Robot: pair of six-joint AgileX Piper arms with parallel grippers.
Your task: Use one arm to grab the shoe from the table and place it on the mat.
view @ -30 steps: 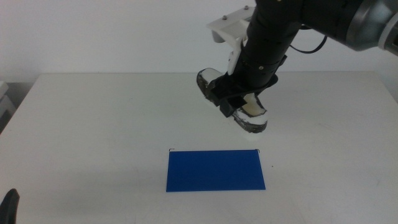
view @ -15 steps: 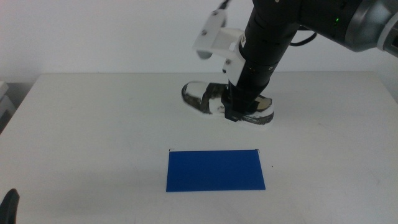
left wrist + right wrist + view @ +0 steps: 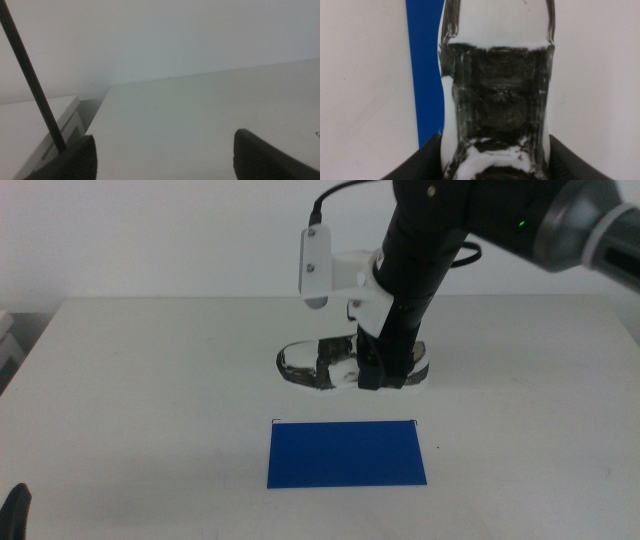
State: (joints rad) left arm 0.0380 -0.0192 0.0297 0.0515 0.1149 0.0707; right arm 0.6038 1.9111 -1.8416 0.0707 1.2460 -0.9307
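Observation:
The right gripper will release the shoe lengthwise across the middle of the deep blue mat [image 3: 346, 452]. The shoe now hangs above the mat.
The white and black mottled shoe [image 3: 335, 366] hangs level above the white table [image 3: 150, 380], over the deep blue mat [image 3: 346, 453]. My right gripper [image 3: 378, 370] comes in from the upper right and is shut on the shoe's middle. In the right wrist view the shoe [image 3: 497, 95] fills the space between my jaws, with a strip of the mat [image 3: 424, 70] beside it. My left gripper [image 3: 14, 510] waits at the bottom left corner, jaws apart and empty in the left wrist view [image 3: 165, 155].
A white boxy camera part [image 3: 318, 268] with a black cable sticks out from the right arm above the shoe. A pale box edge [image 3: 45, 135] lies off the table's left side.
My right arm has carried the shoe left and over the mat, turning it from tilted to level and lengthwise along the mat. The left arm has not moved.

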